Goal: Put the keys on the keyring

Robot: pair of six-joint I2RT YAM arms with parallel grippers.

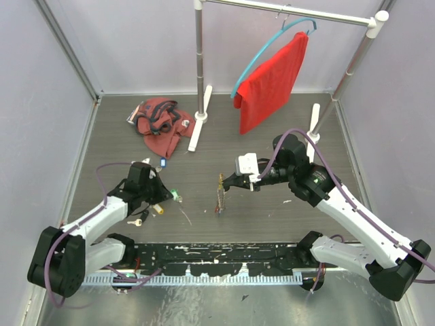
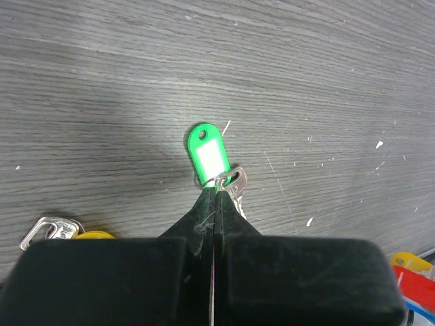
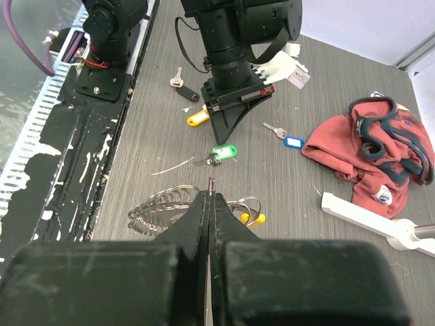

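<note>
My left gripper's tips cover the small ring close against the silver key's head, so next I open, back off, turn my left gripper and retake the ring [image 2: 212, 181].
My left gripper [image 2: 216, 191] is shut on the small ring that joins a green tag [image 2: 206, 153] to its silver key [image 2: 236, 182], low over the table. From above, that left gripper [image 1: 170, 195] sits left of centre. My right gripper [image 3: 211, 195] is shut on the keyring [image 3: 158, 204], a bundle of wire loops with a yellow tag [image 3: 254, 219] on it. The keyring [image 1: 219, 195] hangs below the right gripper [image 1: 228, 182] at mid-table. Loose keys lie around: yellow [image 3: 198, 117], black [image 3: 185, 92] and blue [image 3: 291, 141].
A red cloth heap with dark straps [image 1: 160, 125] lies at the back left. A clothes rack holds a red cloth [image 1: 272, 81] on a blue hanger, and its white feet [image 1: 196, 136] rest on the table. A black rail [image 1: 217, 259] runs along the near edge.
</note>
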